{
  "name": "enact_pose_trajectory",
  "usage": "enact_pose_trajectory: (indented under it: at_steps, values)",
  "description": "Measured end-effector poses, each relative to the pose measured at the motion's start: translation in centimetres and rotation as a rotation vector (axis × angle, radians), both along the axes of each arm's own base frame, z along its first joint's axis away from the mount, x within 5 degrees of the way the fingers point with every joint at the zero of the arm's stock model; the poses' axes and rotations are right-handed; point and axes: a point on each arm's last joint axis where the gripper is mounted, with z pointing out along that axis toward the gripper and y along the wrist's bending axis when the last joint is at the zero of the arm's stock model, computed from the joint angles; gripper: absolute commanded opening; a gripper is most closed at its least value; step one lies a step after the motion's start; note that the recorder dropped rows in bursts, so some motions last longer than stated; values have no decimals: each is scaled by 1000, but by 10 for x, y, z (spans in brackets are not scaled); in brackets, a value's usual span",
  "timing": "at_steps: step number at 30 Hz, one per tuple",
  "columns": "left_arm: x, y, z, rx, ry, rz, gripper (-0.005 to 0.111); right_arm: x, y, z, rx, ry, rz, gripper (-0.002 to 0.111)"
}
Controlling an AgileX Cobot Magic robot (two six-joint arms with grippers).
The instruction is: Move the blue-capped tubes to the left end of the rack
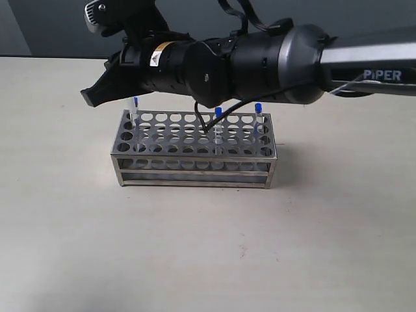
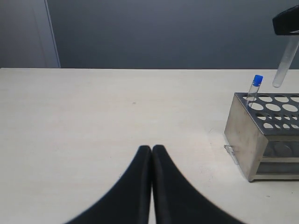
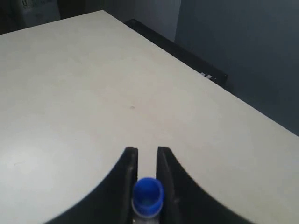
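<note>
Next, I let go of the blue-capped tube in my right gripper, now hanging above the rack, in the rack hole (image 1: 136, 134) just in front of the nearest standing tube.
The silvery rack (image 1: 195, 148) stands mid-table. Three blue-capped tubes stand in it: one at its left end (image 1: 135, 108), one right of the middle (image 1: 219, 121) and one at the right end (image 1: 258, 114). My right gripper (image 1: 91, 96) reaches across over the rack's left end, shut on another blue-capped tube (image 3: 148, 192). That tube (image 2: 285, 63) hangs above the rack (image 2: 254, 140), near the left-end tube (image 2: 254, 87), its tip clear of the top plate. My left gripper (image 2: 152, 148) is shut and empty, low over bare table left of the rack.
The right arm's black body (image 1: 247, 62) stretches over the rack from the right. Pale tabletop (image 1: 208, 247) surrounds the rack, and a dark wall rises behind the far edge (image 2: 163, 68).
</note>
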Motion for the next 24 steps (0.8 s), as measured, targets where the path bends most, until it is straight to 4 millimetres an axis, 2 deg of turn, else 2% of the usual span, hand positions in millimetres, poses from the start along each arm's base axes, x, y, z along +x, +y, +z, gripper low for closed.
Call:
enact_pose_trajectory:
  at_steps: [24]
  values:
    - [0, 0, 0, 0, 0, 0, 1, 11, 14, -48, -7, 18, -25, -1]
